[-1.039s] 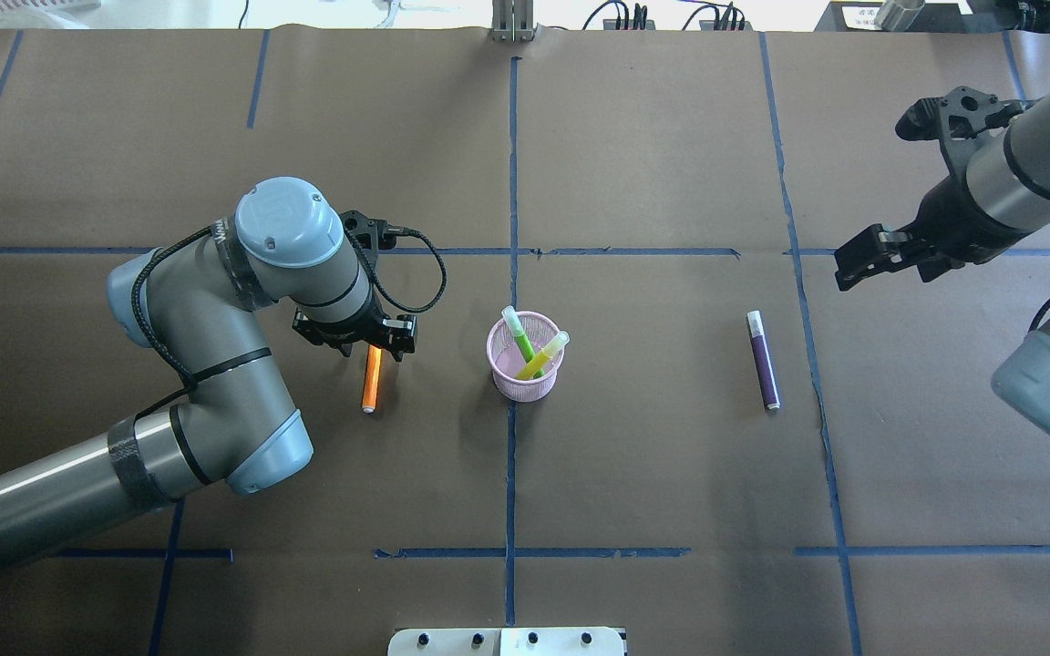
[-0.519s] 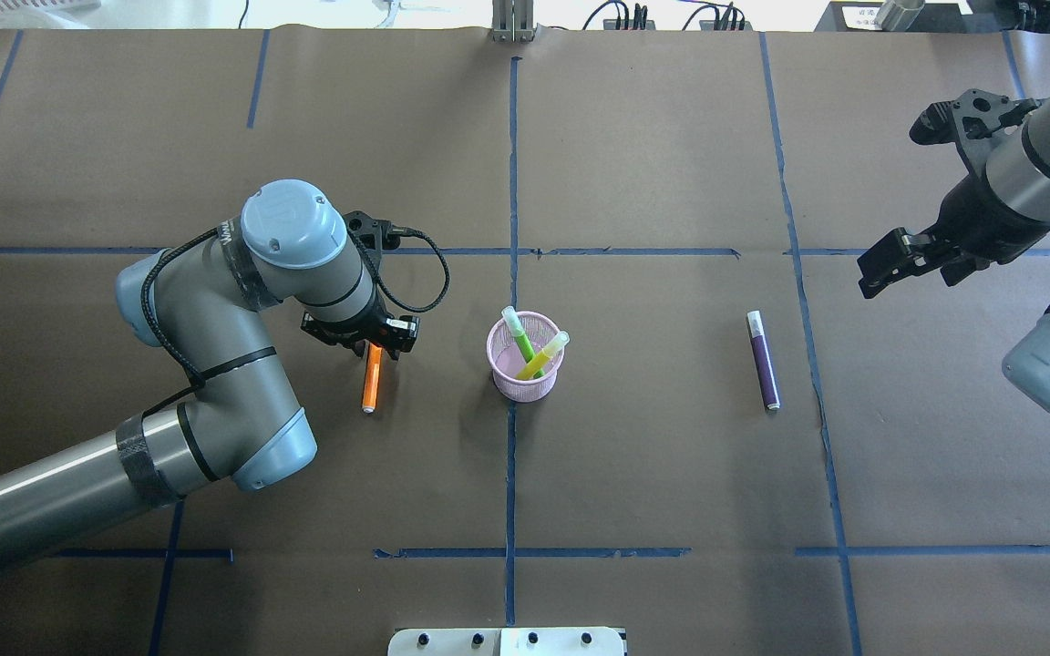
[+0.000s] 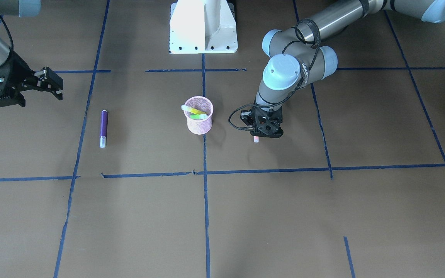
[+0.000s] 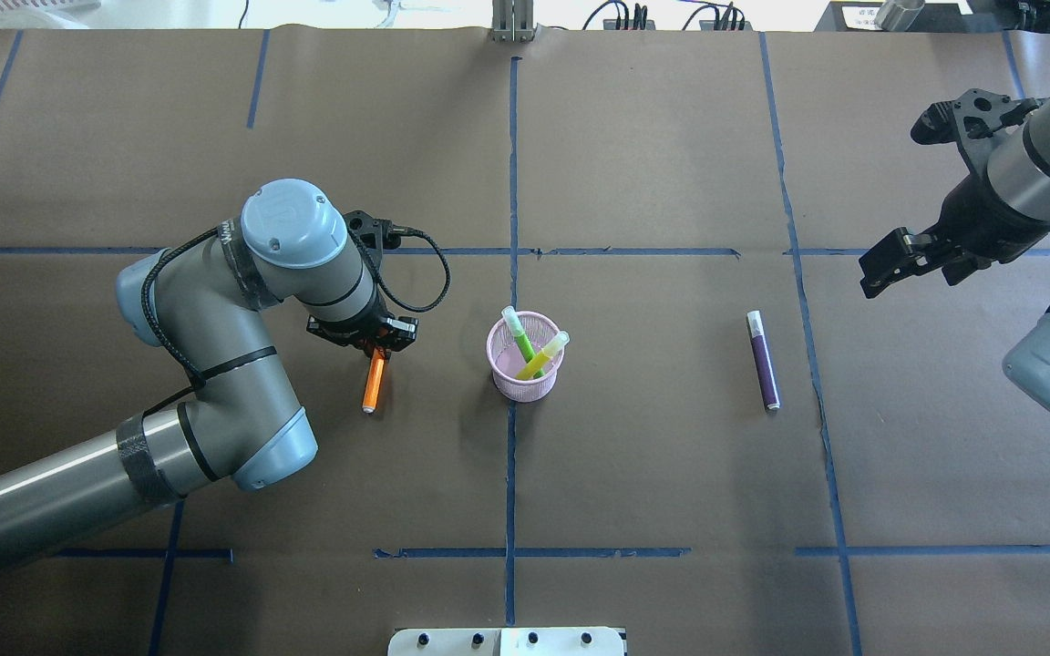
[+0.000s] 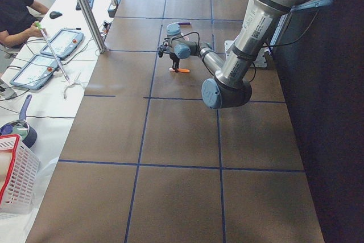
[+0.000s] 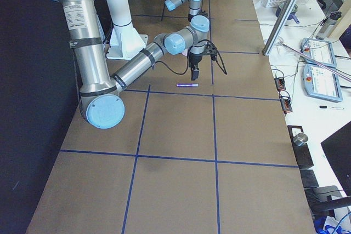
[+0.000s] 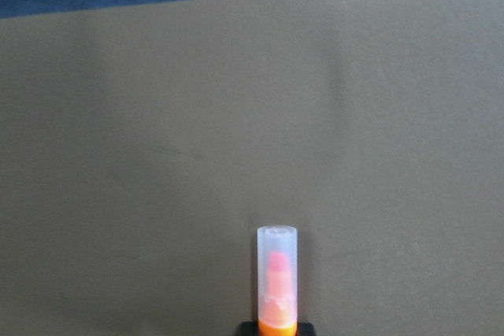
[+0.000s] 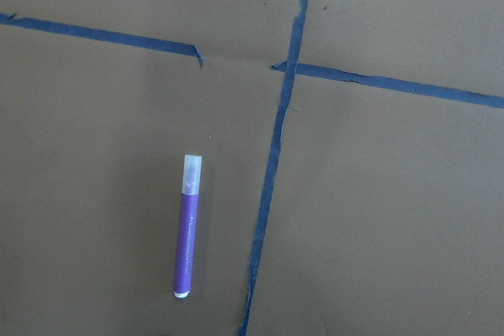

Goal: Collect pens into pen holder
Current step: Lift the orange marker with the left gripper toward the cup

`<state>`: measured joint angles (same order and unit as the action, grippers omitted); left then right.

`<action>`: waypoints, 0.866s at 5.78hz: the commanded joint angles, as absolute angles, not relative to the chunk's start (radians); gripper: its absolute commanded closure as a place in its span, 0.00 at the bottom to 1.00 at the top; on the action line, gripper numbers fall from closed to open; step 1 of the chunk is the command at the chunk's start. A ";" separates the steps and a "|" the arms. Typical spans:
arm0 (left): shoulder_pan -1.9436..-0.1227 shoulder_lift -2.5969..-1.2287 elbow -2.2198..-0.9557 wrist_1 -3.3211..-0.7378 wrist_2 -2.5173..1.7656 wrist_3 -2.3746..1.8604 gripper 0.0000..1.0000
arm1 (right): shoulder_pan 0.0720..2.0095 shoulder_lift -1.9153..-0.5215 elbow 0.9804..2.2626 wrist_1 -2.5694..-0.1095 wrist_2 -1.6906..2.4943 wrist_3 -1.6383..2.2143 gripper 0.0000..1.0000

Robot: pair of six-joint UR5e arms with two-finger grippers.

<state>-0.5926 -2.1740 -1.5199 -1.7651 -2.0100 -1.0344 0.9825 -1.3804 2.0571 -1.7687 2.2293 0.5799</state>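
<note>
Next, my left gripper releases the orange pen in the pink mesh pen holder (image 3: pixel 202 116), so that it goes beside the green pen.
The orange pen (image 4: pixel 372 383) lies on the brown table, left of the pink mesh pen holder (image 4: pixel 530 387). My left gripper (image 4: pixel 378 349) points down and is shut on the pen's far end. The pen's pale cap (image 7: pixel 276 273) shows in the left wrist view, and its tip (image 3: pixel 256 139) pokes out under the gripper (image 3: pixel 260 134). The holder (image 3: pixel 200 125) has a green pen (image 4: pixel 519 338) and a yellow pen (image 4: pixel 548 353) leaning in it. The purple pen (image 4: pixel 764 362) lies flat to the holder's right. My right gripper (image 4: pixel 880 269) is open and empty, above the table beyond the purple pen (image 8: pixel 187 234).
Blue tape lines (image 4: pixel 513 182) divide the brown paper table cover. The white robot base (image 3: pixel 203 27) stands at the robot's table edge. Operator gear and a white basket (image 5: pixel 14 180) sit on a side table.
My left gripper's fingers have closed in on the orange pen's far end, and the pen has tilted slightly. My right arm drew back to the right, then held still.
</note>
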 commanded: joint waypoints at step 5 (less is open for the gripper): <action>-0.481 -2.177 -1.906 -1.853 -1.540 -1.233 1.00 | 0.983 -1.378 2.039 -1.763 2.226 0.578 0.01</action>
